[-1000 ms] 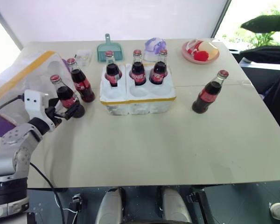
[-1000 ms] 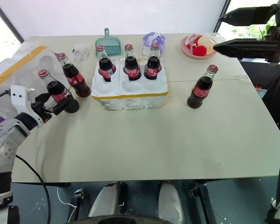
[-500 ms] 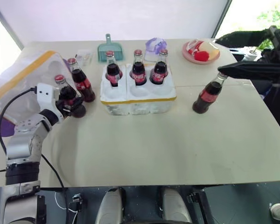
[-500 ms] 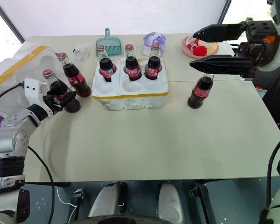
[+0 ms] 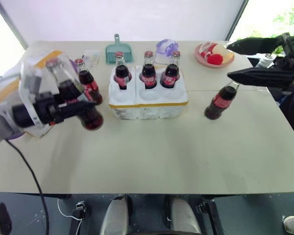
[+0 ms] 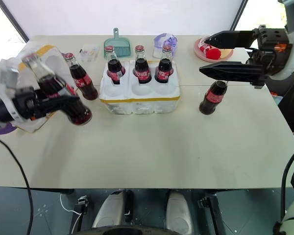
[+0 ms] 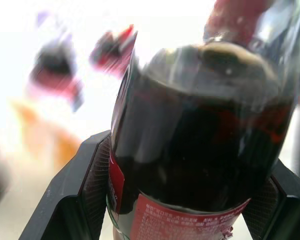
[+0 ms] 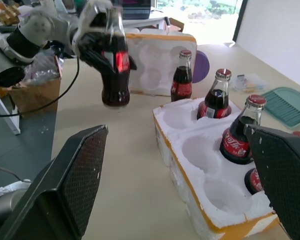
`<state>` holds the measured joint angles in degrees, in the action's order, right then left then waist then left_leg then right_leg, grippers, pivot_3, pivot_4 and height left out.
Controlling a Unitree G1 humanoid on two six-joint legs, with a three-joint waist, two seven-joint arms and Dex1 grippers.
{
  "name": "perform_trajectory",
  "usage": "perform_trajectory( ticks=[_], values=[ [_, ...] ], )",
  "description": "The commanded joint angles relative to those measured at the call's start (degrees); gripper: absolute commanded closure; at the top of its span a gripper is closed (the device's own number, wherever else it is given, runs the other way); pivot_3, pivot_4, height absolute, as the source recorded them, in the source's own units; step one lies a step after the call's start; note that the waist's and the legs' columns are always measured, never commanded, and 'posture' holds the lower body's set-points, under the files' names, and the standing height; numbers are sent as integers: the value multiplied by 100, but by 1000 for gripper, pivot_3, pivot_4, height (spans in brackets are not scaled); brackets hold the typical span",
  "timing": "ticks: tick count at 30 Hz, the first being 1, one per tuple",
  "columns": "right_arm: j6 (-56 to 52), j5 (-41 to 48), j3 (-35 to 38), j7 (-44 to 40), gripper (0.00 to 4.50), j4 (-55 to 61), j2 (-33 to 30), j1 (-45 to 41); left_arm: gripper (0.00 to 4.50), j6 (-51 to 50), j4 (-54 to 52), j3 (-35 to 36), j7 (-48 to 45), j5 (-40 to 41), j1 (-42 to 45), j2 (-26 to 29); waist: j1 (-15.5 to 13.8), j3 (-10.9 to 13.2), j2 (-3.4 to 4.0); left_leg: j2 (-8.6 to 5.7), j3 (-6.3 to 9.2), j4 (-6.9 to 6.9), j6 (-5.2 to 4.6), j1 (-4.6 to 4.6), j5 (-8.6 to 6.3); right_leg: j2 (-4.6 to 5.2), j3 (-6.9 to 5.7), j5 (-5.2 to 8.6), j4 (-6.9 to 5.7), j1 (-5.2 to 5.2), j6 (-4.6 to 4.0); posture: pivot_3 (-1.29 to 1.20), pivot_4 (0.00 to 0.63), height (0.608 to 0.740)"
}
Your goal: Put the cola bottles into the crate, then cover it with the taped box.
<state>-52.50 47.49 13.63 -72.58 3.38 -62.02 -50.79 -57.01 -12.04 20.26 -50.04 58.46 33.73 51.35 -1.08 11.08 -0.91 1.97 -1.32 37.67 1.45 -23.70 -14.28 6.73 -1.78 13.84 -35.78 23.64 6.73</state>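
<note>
Next, my left gripper releases the cola bottle in the front middle hollow of the crate (image 5: 149,95).
My left gripper (image 5: 63,108) is shut on a cola bottle (image 5: 76,98) and holds it tilted in the air, left of the crate (image 5: 147,104). In the left wrist view the bottle (image 7: 200,140) sits between the black fingers (image 7: 85,185). The crate, a low white foam tray with a yellow band, has three cola bottles (image 5: 148,74) in its back wells. One more bottle (image 5: 88,85) stands beside the taped box (image 6: 49,56) at far left. Another bottle (image 5: 219,102) stands to the right, its cap just under my open right gripper (image 5: 228,59).
A teal dustpan (image 5: 116,51), a clear packet (image 5: 90,58) and a purple-and-clear bag (image 5: 164,46) lie behind the crate. A pink plate (image 5: 202,56) with red and yellow things sits at the back right. Bare tabletop stretches in front of the crate to the near edge.
My left gripper closed on the bottle at the left and lifted it off the table, up and toward the crate. The right gripper came left and down over the right-hand bottle.
</note>
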Motion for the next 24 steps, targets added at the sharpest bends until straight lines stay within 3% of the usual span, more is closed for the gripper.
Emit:
perform_trajectory(
  ticks=[1, 7, 15, 24],
  values=[
    [90, 34, 158, 123, 0, 98, -41, -69, 1684, 342, 491, -653, 448, -316, 1232, -767, -14, 0, 0, -2, 1, 10, 0, -1, 0, 0, 0, 0, -4, -5, 1, 0, 150, 736],
    [73, 92, 186, 359, 0, 206, 54, 43, 1684, 1731, 2026, -1911, 536, -2076, 2366, -1918, 78, 1, 0, -3, -1, 30, -2, -1, -1, -1, 4, -1, -15, -6, 8, 0, 150, 736],
    [64, 223, 374, 686, 0, 419, 140, 401, 1684, 2728, 3381, -2265, 234, -2940, 2814, -2905, 63, 2, -1, -3, -6, 39, -2, -81, 2, -1, 8, -1, -31, 81, 10, 0, 150, 736],
    [205, 141, 346, 850, 0, 359, 235, 526, 1684, 2997, 3517, -2858, -6, -3943, 2654, -3025, 38, 3, -2, -3, -5, 46, -3, -82, 1, 0, 9, -2, -33, 80, 12, 0, 150, 736]
  ],
)
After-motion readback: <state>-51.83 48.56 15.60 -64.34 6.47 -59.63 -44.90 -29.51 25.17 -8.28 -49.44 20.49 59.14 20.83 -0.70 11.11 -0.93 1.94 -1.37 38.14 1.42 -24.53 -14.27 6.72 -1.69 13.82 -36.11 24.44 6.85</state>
